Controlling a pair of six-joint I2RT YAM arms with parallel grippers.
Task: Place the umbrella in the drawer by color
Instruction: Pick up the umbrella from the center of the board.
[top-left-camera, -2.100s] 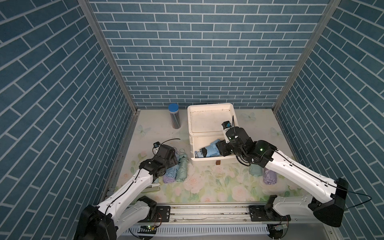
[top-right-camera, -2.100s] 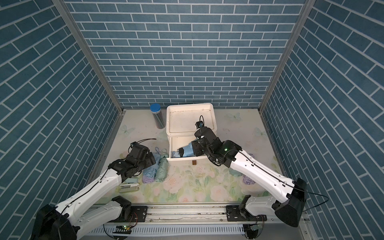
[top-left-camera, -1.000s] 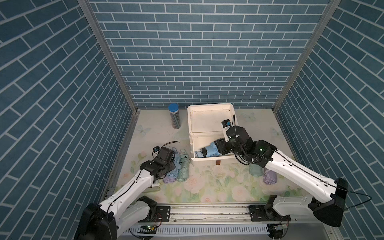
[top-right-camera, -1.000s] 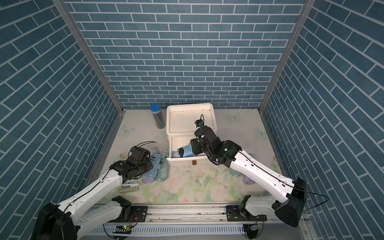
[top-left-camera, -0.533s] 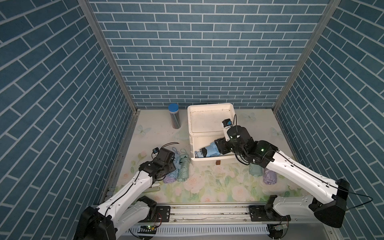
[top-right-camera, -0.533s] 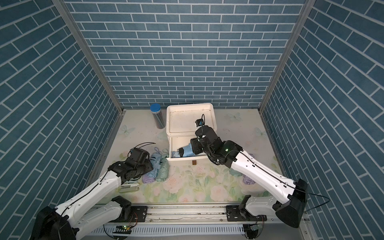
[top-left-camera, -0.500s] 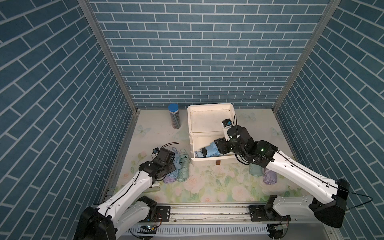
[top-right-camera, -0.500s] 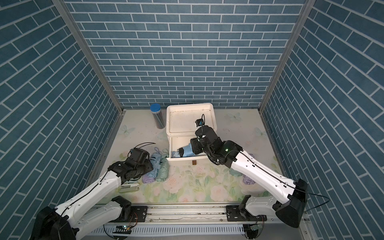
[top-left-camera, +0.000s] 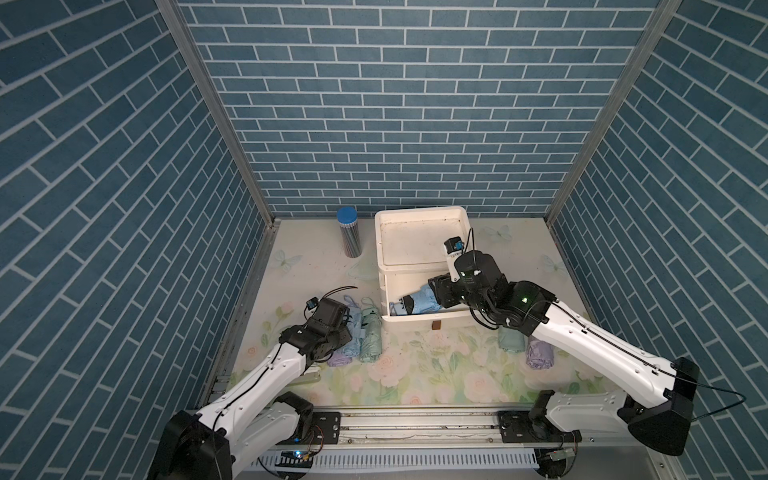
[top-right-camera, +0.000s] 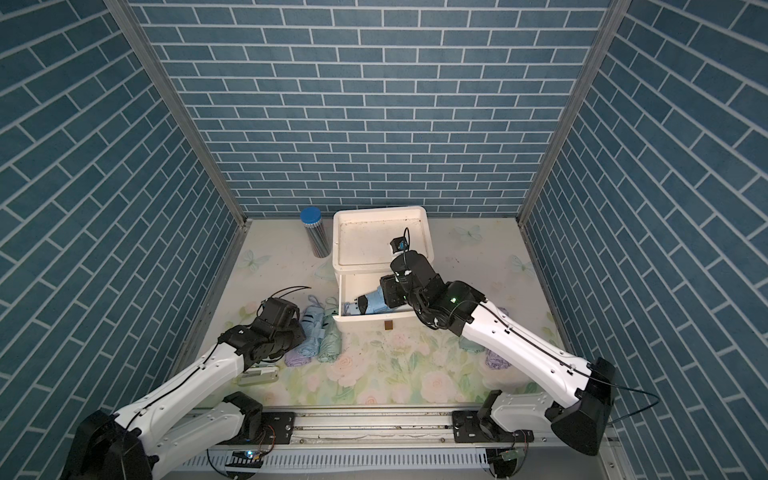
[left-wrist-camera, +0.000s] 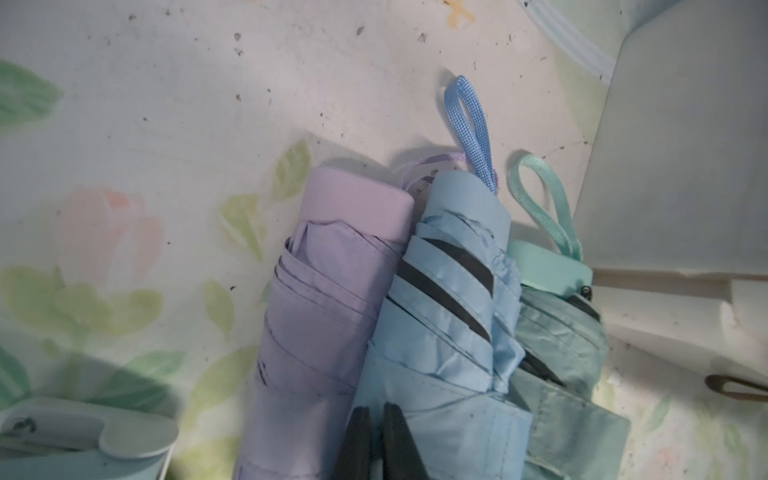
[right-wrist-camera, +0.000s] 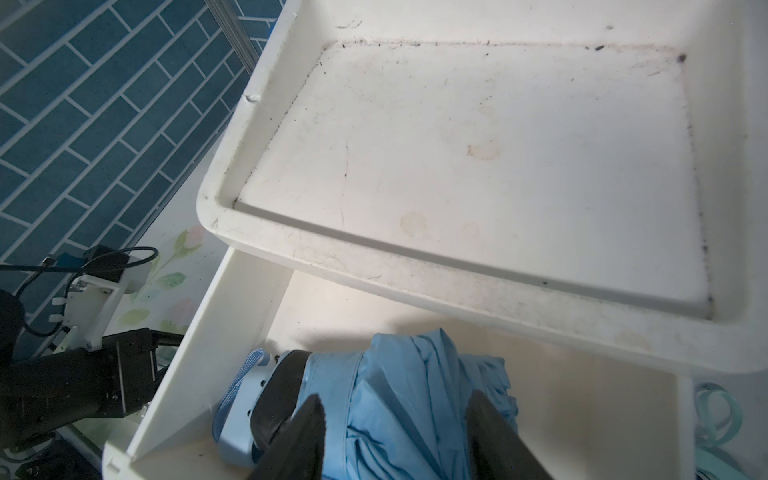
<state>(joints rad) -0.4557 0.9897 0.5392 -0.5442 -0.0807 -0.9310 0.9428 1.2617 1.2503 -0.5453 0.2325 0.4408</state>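
Note:
Next, I open my left gripper, which is shut over the light blue umbrella's edge beside the purple umbrella, and grip the light blue umbrella nearer its middle (left-wrist-camera: 448, 436).
A blue umbrella (right-wrist-camera: 415, 382) lies tilted in the open bottom drawer (top-left-camera: 428, 322) of the white unit, and both top views show it (top-right-camera: 374, 305). My right gripper (right-wrist-camera: 395, 399) is open over its middle, one finger on each side of the fabric. Left of the drawer, a purple umbrella (left-wrist-camera: 328, 299), a light blue umbrella (left-wrist-camera: 449, 299) and a mint umbrella (left-wrist-camera: 557, 332) lie side by side on the floral mat. My left gripper (left-wrist-camera: 376, 409) is shut, empty, its tips over the seam between the purple and light blue ones.
The unit's top tray (top-left-camera: 419, 239) overhangs the drawer. A blue-lidded canister (top-left-camera: 349, 232) stands at the back, left of the unit. A mint umbrella (top-left-camera: 511, 340) and a purple umbrella (top-left-camera: 540, 353) lie under my right arm. A small pale case (top-right-camera: 257, 376) lies by my left arm.
My left wrist has drawn back a little toward the front over the row of umbrellas. The right arm and the blue umbrella have barely moved.

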